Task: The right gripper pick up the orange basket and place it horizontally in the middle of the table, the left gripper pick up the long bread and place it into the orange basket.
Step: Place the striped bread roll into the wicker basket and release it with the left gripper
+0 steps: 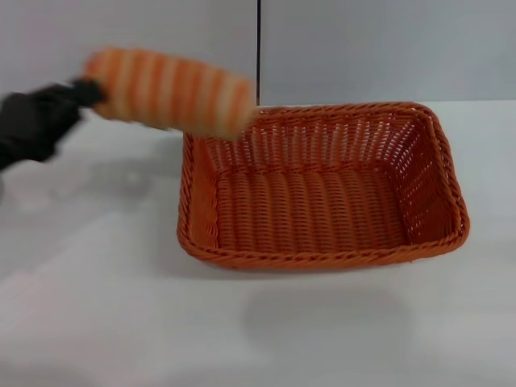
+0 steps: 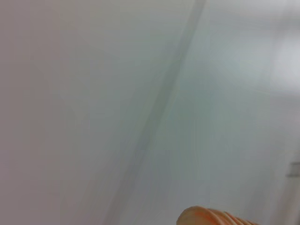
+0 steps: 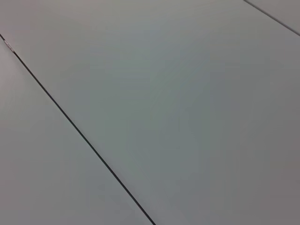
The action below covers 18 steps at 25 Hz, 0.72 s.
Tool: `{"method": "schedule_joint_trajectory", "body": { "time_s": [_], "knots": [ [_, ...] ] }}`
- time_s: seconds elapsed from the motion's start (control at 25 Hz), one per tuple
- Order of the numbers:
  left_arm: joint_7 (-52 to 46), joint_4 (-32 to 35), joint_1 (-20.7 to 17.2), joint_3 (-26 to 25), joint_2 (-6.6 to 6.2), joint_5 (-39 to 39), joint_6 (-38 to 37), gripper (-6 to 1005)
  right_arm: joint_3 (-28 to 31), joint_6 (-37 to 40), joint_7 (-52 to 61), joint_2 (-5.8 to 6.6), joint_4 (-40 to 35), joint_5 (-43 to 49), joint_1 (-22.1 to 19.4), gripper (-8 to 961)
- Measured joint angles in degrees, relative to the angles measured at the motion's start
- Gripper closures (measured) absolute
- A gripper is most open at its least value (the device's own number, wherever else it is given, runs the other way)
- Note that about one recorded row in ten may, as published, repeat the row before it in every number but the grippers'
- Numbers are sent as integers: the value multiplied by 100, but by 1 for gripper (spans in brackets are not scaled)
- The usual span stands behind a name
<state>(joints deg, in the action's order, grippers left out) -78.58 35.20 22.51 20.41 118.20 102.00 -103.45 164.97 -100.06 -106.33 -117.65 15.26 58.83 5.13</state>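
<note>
Once released, the long bread will rest on the orange basket's bottom beside the basket's short side (image 1: 260, 212) nearest my left gripper.
The orange basket (image 1: 322, 189) lies lengthwise across the middle of the white table (image 1: 105, 306), open side up and holding nothing. Up at the left of the head view, my left gripper (image 1: 85, 93) is shut on one end of the long bread (image 1: 169, 90), which hangs in the air, striped tan and orange. The bread's far end reaches over the basket's back left corner. In the left wrist view only the tip of the bread (image 2: 211, 217) shows against a pale wall. The right gripper is out of view.
A grey wall with a thin dark vertical seam (image 1: 259, 48) stands behind the table. The right wrist view shows only a grey panel with a dark seam (image 3: 75, 129). Bare tabletop lies in front of and left of the basket.
</note>
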Motion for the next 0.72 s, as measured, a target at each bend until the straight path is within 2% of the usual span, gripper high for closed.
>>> {"method": "schedule_joint_trajectory", "body": {
  "time_s": [0.12,0.16,0.28,0.36,0.72],
  "knots": [
    [488,-873,364,479,-2,-54,152,897,0,6,0,-12,-11,1,13,496],
    [752,-1297,598,784,13,-55,363,897,0,11,0,-21,-14,5,19,496],
    [903,-1615,821,1072,29,-59,599,899,0,18,0,-25,-14,15,21,496],
    [943,-1771,984,1244,45,-61,784,899,0,26,0,-31,-15,35,17,496],
    [803,-1881,1160,1392,56,-30,1109,901,-7,38,-12,-18,-116,46,22,495]
  ]
}}
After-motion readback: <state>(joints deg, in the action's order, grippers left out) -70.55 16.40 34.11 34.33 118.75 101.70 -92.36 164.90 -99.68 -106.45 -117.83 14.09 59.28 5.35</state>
